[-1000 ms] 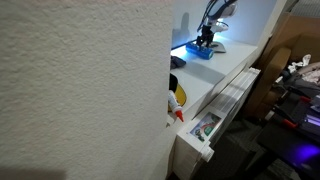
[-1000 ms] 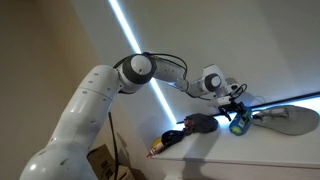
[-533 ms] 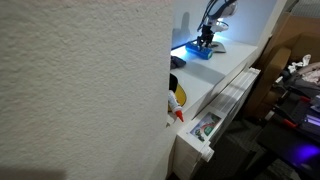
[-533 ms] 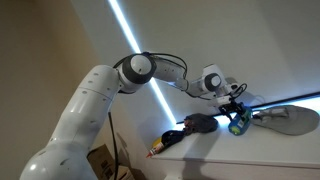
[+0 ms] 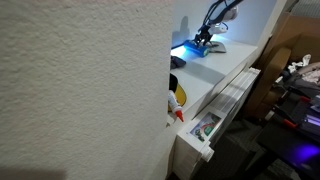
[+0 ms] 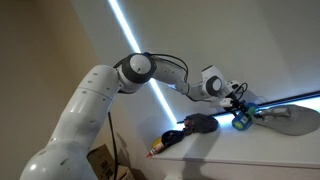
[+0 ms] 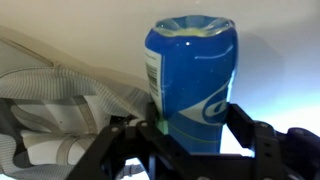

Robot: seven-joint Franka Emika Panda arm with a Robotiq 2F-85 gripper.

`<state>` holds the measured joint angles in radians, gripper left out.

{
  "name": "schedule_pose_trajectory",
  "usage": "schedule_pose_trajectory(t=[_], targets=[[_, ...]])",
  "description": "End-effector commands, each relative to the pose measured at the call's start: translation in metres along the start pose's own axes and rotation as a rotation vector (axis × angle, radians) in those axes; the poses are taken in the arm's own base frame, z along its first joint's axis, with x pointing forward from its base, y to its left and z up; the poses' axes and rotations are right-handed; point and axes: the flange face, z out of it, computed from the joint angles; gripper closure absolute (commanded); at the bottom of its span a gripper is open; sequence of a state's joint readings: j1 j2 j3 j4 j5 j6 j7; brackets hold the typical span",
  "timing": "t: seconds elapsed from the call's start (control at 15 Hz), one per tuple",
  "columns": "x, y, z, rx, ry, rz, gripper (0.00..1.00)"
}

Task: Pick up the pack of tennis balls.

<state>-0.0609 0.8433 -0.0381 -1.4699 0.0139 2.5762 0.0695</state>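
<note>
The pack of tennis balls will slip out of my gripper as I move up and away next, and it will stay by the grey cloth cap on the white shelf top [image 5: 226, 45].
The pack of tennis balls [image 7: 190, 75] is a bright-blue package with a white swoosh mark; it fills the middle of the wrist view. My gripper [image 7: 188, 125] is shut on it, one dark finger pressing each side. In an exterior view the gripper [image 5: 204, 40] holds the blue pack [image 5: 194, 49] at the far end of the white shelf top [image 5: 225, 62]. In both exterior views the pack sits at the fingertips [image 6: 241, 118], close above the surface; contact with the surface cannot be told.
A grey cloth cap [image 6: 291, 115] lies right beside the pack, its inner bands showing in the wrist view [image 7: 50, 95]. A black object [image 6: 200, 123] lies nearby. A yellow-white-red rounded object [image 5: 177, 97] and a small multicoloured item [image 5: 205, 127] sit nearer. A textured wall [image 5: 80, 90] blocks the left.
The gripper and the blue pack have shifted slightly, level along the shelf top, the pack staying in the fingers. Nothing else has moved.
</note>
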Motion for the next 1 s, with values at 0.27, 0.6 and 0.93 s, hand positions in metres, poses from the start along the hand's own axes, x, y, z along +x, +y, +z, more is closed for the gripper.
schedule_pose_trajectory(t=[0.27, 0.6, 0.93], targets=[[0.004, 0.09, -0.047, -0.055, 0.241, 0.153, 0.53], [0.01, 0.178, -0.119, -0.107, 0.309, 0.217, 0.53], [0.005, 0.213, -0.162, -0.163, 0.394, 0.321, 0.53]])
